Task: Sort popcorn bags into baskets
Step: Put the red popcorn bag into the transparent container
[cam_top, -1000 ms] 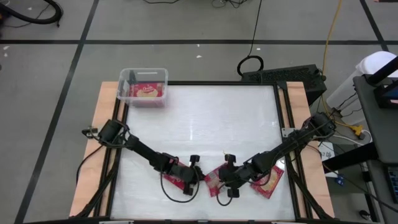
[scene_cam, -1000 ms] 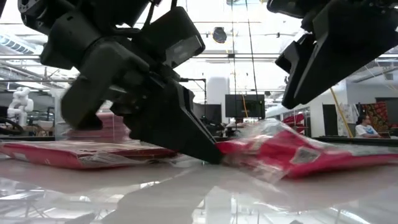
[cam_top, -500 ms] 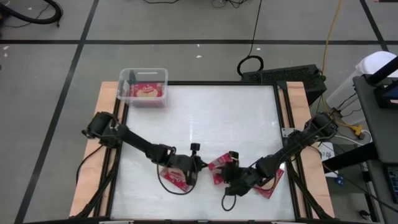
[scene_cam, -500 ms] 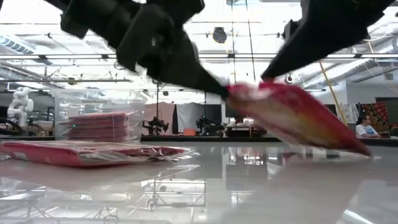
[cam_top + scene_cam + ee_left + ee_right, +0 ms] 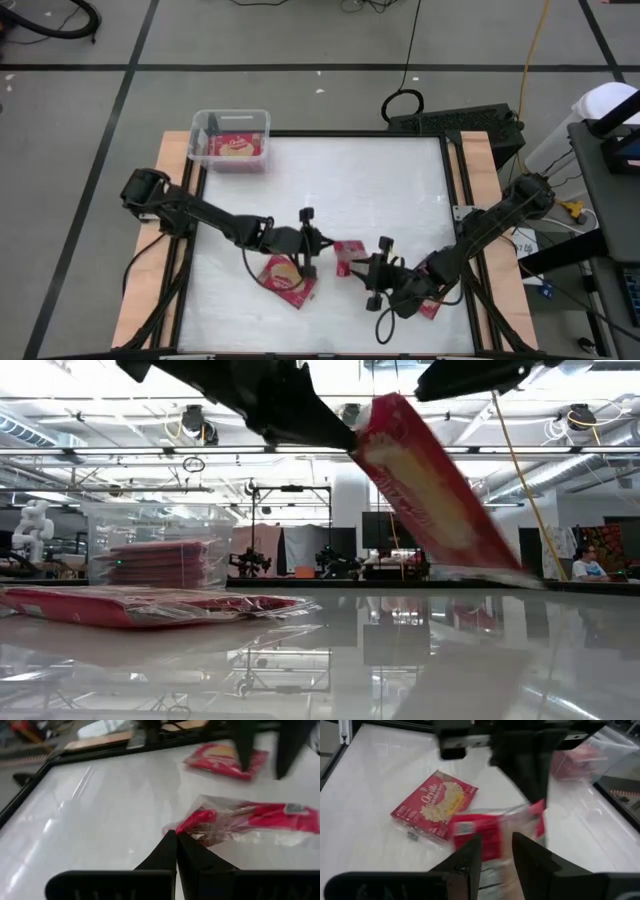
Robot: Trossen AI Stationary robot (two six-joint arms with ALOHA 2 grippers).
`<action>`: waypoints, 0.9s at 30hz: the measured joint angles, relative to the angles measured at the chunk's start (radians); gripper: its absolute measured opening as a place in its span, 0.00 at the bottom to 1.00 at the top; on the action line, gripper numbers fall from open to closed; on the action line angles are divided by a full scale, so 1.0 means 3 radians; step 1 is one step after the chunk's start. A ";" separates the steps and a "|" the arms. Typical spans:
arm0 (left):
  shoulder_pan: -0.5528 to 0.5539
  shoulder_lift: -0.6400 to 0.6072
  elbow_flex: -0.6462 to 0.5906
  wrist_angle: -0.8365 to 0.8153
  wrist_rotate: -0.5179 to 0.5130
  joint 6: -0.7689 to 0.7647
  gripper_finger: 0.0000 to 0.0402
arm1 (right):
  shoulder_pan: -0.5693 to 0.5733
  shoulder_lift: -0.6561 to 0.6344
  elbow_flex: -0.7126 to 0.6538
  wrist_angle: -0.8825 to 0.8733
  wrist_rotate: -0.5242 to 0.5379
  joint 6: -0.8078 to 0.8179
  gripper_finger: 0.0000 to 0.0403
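My left gripper is to hand the red popcorn bag, now hanging slanting from it, to my right gripper. It will let go of the bag over the tabletop point(image 5: 361, 243) between both arms.
My left gripper point(image 5: 322, 248) is shut on a red popcorn bag point(image 5: 350, 257) at the near middle of the table. In the low view the bag point(image 5: 430, 500) hangs slanting from the gripper point(image 5: 335, 430). My right gripper point(image 5: 372, 277) is open just near of the bag, its fingers point(image 5: 465, 857) well above the bag's low free end point(image 5: 487, 837). A second bag point(image 5: 288, 277) lies flat, picture up, under my left arm. A third bag point(image 5: 432, 292) lies under my right arm. The clear basket point(image 5: 200, 122) at the far left corner holds bags point(image 5: 236, 147). My left gripper pinches the bag's sealed end point(image 5: 186, 826) between its two shut fingers, at their tips. The fingers come from the table's left, slanting down. The bag hangs tilted below them, picture face showing point(image 5: 440, 510); whether its low end point(image 5: 505, 572) touches the table I cannot tell.
The table's black frame point(image 5: 455, 200) runs along the right side. The white tabletop point(image 5: 340, 180) between the basket and the arms is bare. Cables and a black box point(image 5: 460, 122) lie beyond the far edge.
My left gripper has gone up and toward the far edge with the bag's end. The bag has risen from flat on the table to a steep slant. The second bag under my left arm has come more into sight. My right gripper has risen with it.
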 joint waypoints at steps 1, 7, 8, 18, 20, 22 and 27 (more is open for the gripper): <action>0.0034 -0.0029 0.0000 -0.0023 -0.0003 -0.0095 0.01 | 0.0010 -0.0001 0.0000 -0.0004 0.0014 -0.0001 0.26; 0.0251 -0.0110 0.0000 -0.0236 -0.0007 -0.0592 0.02 | 0.0086 0.0008 -0.0001 -0.0128 0.0184 -0.0013 0.35; 0.0277 -0.0110 0.0000 -0.0247 -0.0006 -0.0645 0.01 | 0.0084 0.0020 0.0000 -0.0208 0.0207 0.0032 0.37; 0.0375 -0.0110 0.0000 -0.0236 0.0027 -0.0874 0.01 | -0.0182 0.0257 -0.0001 -0.0710 0.0419 0.0233 0.58; 0.0373 -0.0110 0.0000 -0.0226 0.0029 -0.0878 0.01 | -0.0260 0.0341 -0.0003 -0.0711 0.0547 0.0167 0.59; 0.0373 -0.0110 0.0000 -0.0246 0.0058 -0.0889 0.02 | -0.0337 0.0399 -0.0003 -0.0701 0.0640 0.0156 0.58; 0.0365 -0.0110 0.0000 -0.0259 0.0147 -0.0889 0.02 | -0.0468 0.0447 -0.0003 -0.0701 0.0695 0.0191 0.48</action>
